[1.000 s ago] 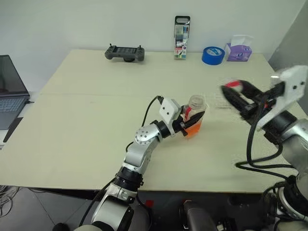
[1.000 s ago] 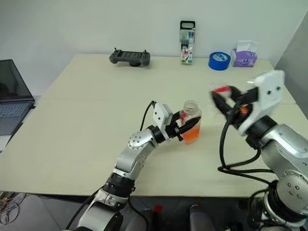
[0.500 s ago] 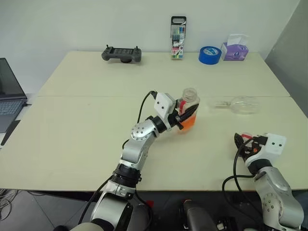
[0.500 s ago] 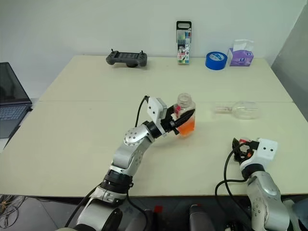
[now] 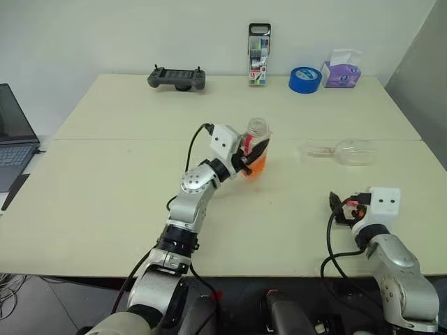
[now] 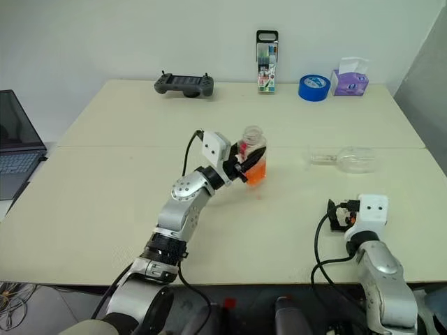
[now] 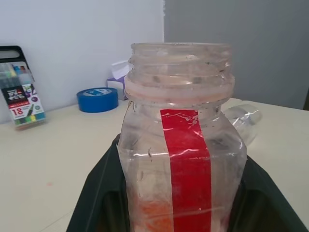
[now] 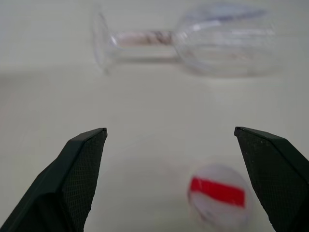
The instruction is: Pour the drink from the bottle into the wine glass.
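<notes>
I should use my left gripper to stand the bottle, now upright above the table's middle, on the table just this side of the seam [image 5: 160,162], straight in front of the game controller.
My left gripper [image 5: 248,151] is shut on the bottle [image 5: 258,128], which it holds upright above the middle of the table. The bottle [image 7: 181,145] has no cap on, and the orange-red drink [image 5: 255,166] fills only its lower part. The wine glass [image 5: 347,150] lies on its side to the right of the bottle, foot toward it. My right gripper [image 5: 340,208] hangs low over the table's front right, open; between its fingers [image 8: 79,169] the red-and-white cap [image 8: 219,194] lies on the table, with the wine glass [image 8: 217,43] beyond it.
Along the far edge stand a game controller [image 5: 176,77], a marker pack [image 5: 258,56], a blue tape roll [image 5: 305,79] and a purple tissue box [image 5: 342,70]. A laptop [image 5: 12,132] sits off the table's left side.
My right arm has dropped from beside the bottle to just above the table, and its jaws have opened, letting go of the cap. My left gripper has carried the bottle left and away.
</notes>
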Controlling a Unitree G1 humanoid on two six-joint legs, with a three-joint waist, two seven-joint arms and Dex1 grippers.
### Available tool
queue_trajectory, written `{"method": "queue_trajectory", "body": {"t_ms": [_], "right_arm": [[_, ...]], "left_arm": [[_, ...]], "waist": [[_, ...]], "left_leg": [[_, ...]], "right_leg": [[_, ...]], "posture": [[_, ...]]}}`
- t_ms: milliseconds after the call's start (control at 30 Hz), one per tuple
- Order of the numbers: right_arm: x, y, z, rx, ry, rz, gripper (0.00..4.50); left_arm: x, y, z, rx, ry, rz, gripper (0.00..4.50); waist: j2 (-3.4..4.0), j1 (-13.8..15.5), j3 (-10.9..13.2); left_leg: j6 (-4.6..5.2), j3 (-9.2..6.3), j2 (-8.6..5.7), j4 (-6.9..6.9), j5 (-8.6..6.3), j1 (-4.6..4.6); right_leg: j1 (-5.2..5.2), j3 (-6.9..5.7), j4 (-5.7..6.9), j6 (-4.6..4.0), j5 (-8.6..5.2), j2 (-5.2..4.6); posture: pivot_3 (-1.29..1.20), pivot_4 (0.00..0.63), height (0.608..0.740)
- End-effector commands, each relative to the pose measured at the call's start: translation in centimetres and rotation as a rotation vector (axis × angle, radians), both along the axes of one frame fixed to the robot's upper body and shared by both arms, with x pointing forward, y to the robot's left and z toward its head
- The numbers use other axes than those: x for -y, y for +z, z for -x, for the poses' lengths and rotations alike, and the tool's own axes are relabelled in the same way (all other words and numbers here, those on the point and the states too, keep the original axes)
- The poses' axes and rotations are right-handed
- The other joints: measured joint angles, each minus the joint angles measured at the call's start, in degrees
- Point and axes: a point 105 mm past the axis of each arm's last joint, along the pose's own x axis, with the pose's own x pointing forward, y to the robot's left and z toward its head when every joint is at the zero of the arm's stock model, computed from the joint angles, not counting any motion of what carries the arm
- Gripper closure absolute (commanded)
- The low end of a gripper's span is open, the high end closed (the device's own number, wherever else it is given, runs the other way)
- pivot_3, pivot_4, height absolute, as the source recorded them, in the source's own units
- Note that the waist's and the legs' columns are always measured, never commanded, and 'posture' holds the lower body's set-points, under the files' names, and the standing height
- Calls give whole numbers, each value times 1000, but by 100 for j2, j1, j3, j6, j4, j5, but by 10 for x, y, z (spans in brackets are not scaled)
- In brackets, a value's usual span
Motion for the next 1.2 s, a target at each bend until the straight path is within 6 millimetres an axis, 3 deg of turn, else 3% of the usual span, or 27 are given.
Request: {"method": "queue_trajectory", "body": {"t_ms": [33, 67, 133, 300, 500, 733, 900, 1167, 1200], "right_arm": [[-82, 48, 10, 98, 444, -27, 0], [-106, 53, 17, 86, 590, -15, 0], [-135, 59, 17, 74, 743, 8, 0], [-195, 77, -8, 108, 912, -2, 0], [-237, 70, -37, 90, 948, 25, 0], [-245, 65, -45, 85, 950, 4, 0], [-241, 60, -45, 73, 945, 15, 0], [-230, 54, -47, 54, 932, 26, 0], [-228, 54, -47, 55, 928, 30, 0]], "left_arm": [[-32, 26, -20, 66, 164, 47, 2738], [-46, 27, -26, 63, 231, 57, 2738], [-77, 29, -36, 57, 363, 86, 2738], [-136, 30, -42, 57, 566, 118, 2739], [-175, 28, -32, 64, 647, 126, 2739], [-188, 11, -26, 15, 647, 159, 2739], [-194, -11, -24, -48, 687, 173, 2739], [-193, -21, -20, -59, 698, 127, 191], [-193, -22, -20, -61, 704, 120, 120]], "waist": [[-2, -10, 1], [-3, -13, 1], [-6, -12, 3], [-11, -1, 5], [-20, 44, 1], [-25, 36, -1], [-26, 18, -2], [-28, -1, -3], [-28, 1, -3]], "left_leg": [[0, -3, -1, 1, 0, 0], [0, -9, 0, 1, 0, 2], [1, -16, 0, -1, -1, 2], [0, -37, 6, 0, 0, -4], [-6, -45, -14, 3, 2, -21], [-26, -31, -51, 2, 14, -43], [-16, -34, -48, 1, 9, -36], [-16, -36, -42, 4, 11, -20], [-16, -36, -42, 4, 11, -20]], "right_leg": [[0, -2, 0, 0, 0, 2], [0, -3, 1, 0, 0, 5], [0, -12, 0, 0, 0, 14], [-7, -30, 11, -29, 18, 9], [-16, -31, 4, -31, 21, -34], [-49, -19, 11, -29, 21, -94], [-51, -20, 29, -28, 22, -95], [-58, -21, 80, -27, 21, -88], [-58, -21, 80, -27, 21, -88]], "posture": [[0, 150, 740], [0, 150, 740], [0, 150, 740], [0, 150, 740], [0, 150, 740], [0, 150, 740], [0, 150, 740], [0, 150, 740], [0, 150, 740]]}}
